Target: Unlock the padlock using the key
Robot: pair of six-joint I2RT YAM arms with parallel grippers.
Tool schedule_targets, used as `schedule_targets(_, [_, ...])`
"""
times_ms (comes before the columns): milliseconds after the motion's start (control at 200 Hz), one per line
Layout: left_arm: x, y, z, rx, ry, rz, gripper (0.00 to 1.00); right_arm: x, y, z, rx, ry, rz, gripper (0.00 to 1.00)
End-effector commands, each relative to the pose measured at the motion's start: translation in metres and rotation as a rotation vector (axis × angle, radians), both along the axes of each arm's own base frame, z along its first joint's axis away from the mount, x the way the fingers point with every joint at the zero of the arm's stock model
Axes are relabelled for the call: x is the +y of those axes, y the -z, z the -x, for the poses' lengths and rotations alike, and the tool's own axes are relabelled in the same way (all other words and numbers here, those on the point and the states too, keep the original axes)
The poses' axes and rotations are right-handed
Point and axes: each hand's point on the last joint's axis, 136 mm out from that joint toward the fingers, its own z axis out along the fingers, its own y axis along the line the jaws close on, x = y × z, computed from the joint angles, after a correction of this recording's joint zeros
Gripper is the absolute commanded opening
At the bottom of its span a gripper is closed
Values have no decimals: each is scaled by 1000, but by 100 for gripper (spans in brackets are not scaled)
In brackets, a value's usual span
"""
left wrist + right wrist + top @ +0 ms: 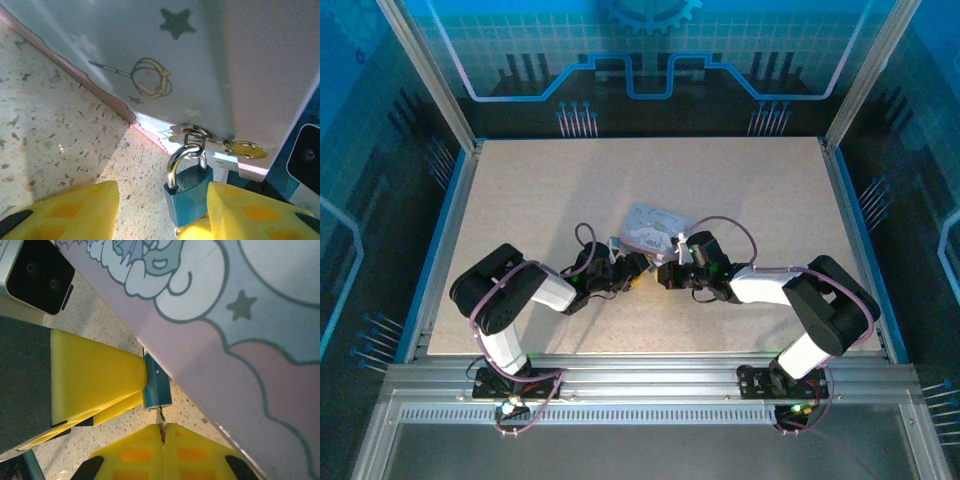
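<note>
The padlock sits inside my open left gripper, so I will close that gripper on its body, then open my right gripper and take the key [160, 416] from another side.
The padlock [190, 192] is a small teal-blue body with a silver shackle [176, 162], hooked through the latch of the lavender cartoon tin [150, 60]. My left gripper [162, 192] is open. The padlock leans against its right finger [250, 210], while the left finger [65, 212] stands well clear. In the right wrist view the padlock [157, 387] hangs beside the tin [240, 340]. My right gripper [163, 434] is shut on the key [160, 419]. The key is a thin dark sliver whose tip enters the padlock's bottom. In the top view the left gripper [630, 272] and right gripper [665, 275] meet below the tin [650, 230].
The tin lies tilted on the speckled table [520, 200], just beyond both grippers. A gold latch piece [245, 148] sticks out beside the shackle. The left arm's yellow fingers [95, 372] and camera housing [40, 275] crowd the padlock's left side.
</note>
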Motion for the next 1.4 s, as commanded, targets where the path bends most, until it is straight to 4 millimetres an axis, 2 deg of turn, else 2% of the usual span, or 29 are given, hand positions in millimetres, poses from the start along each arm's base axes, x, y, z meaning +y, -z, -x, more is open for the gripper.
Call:
schedule_targets(0, [-10, -11, -6, -32, 18, 33, 49, 15, -10, 2, 8, -29, -36, 0])
schedule_targets(270, [-11, -9, -8, -27, 8, 35, 47, 19, -12, 3, 40, -6, -63, 0])
schedule_targets(610, [-9, -11, -11, -33, -13, 40, 38, 26, -16, 1, 81, 29, -134, 0])
schedule_targets(810, [-9, -12, -11, -41, -24, 45, 25, 24, -19, 3, 80, 44, -148, 1])
schedule_targets(980, [-8, -16, -12, -48, -31, 46, 14, 14, -23, 5, 43, 60, -126, 9])
schedule_targets(1251, [-7, -20, -11, -59, -46, 38, 10, -12, -20, 9, 5, 84, -50, 23])
schedule_targets(1396, [-9, -23, -10, -68, -46, 38, 9, -26, -31, 4, -91, 74, 4, 30])
